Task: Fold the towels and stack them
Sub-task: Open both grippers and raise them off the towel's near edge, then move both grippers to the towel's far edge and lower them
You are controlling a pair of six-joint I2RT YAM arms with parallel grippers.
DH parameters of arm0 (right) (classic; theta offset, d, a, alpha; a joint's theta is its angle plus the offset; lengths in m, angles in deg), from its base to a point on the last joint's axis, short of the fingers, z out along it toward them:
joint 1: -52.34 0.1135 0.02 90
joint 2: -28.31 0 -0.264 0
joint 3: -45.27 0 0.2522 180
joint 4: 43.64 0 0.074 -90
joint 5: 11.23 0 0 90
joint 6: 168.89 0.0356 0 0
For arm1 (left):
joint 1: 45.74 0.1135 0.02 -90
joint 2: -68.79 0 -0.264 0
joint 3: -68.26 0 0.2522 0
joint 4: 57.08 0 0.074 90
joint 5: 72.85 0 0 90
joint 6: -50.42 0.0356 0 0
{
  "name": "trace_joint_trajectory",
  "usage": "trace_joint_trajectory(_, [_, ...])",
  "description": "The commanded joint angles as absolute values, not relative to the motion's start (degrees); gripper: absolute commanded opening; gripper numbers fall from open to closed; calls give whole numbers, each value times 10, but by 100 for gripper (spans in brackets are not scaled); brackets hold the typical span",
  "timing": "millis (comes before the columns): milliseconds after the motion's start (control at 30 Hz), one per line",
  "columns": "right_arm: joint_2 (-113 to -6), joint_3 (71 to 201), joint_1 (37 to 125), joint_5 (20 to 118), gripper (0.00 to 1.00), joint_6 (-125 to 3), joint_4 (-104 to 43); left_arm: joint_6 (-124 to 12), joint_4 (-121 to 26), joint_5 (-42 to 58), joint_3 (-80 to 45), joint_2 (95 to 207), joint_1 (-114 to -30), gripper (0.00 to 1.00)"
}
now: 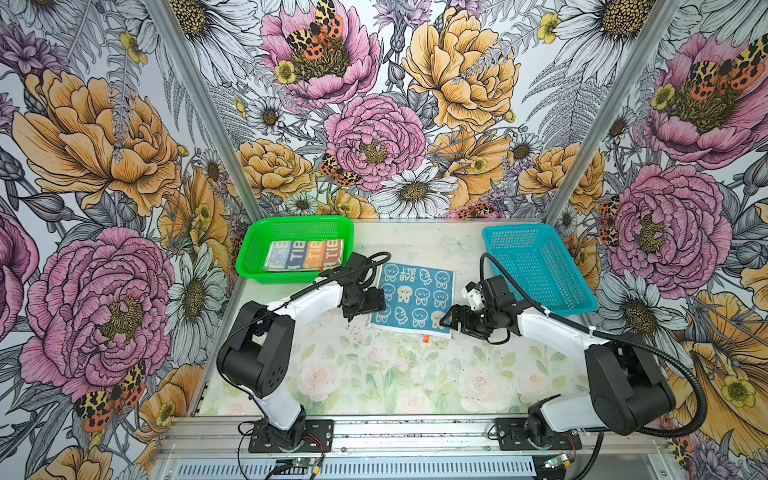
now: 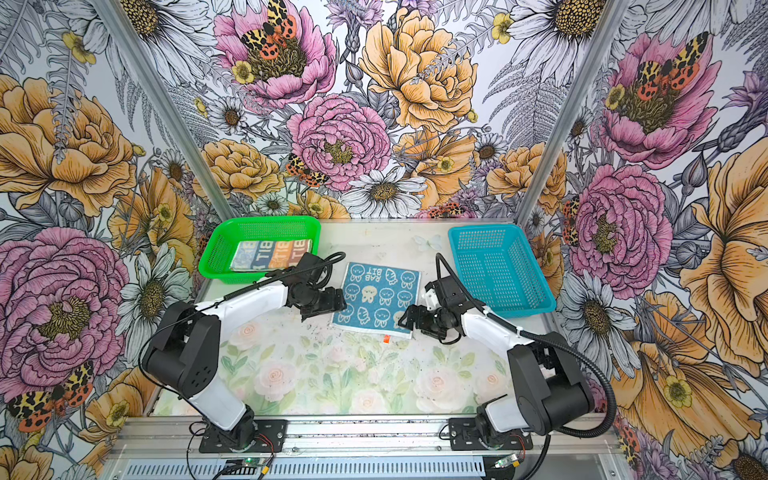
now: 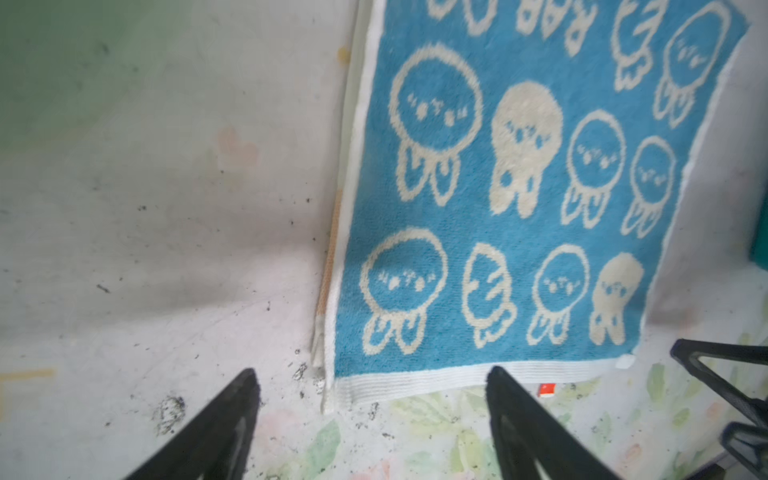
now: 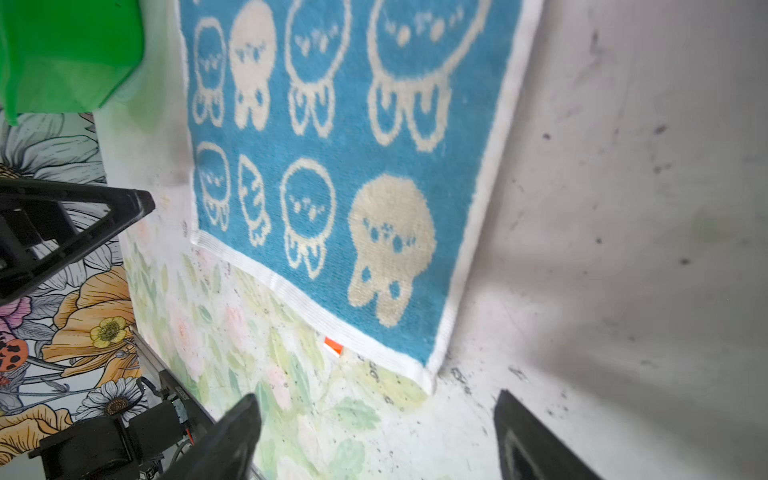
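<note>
The robot's right gripper should next go to the blue towel's far corner (image 1: 453, 272), on the side toward the blue basket, and close there.
A blue towel (image 1: 415, 297) (image 2: 376, 297) printed with cream rabbits and carrots lies flat in the middle of the table, with a small orange tag (image 1: 425, 338) at its near hem. Further cloth layers, one of them orange, show under its edge in the left wrist view (image 3: 478, 232). My left gripper (image 1: 353, 316) (image 2: 309, 316) (image 3: 372, 374) hangs open at the towel's near left corner and holds nothing. My right gripper (image 1: 449, 320) (image 2: 405, 318) (image 4: 379, 397) stands open just off the near right corner (image 4: 432, 374), also empty.
A green basket (image 1: 249, 253) (image 2: 212, 253) at the back left holds a folded, lettered cloth (image 1: 305, 254) in cream, blue and orange panels. At the back right stands a blue basket (image 1: 540, 266) (image 2: 498, 266) with nothing in it. Floral walls enclose the table on three sides.
</note>
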State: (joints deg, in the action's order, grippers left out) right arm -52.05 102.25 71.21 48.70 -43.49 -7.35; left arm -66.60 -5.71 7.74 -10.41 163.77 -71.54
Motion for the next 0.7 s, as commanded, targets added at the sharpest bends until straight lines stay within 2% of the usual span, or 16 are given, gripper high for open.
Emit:
trace_joint_trajectory(0, [-506, 1088, 692, 479, 99, -436, -69, -672, -53, 72, -169, 1616, -711, 99])
trace_joint_trajectory(333, [-702, 1300, 624, 459, 99, -467, -71, -706, -64, -16, -420, 1816, -718, 99])
trace_joint_trajectory(667, [-866, 1413, 628, 417, 99, -442, -106, -726, -88, -29, -530, 1965, -698, 99])
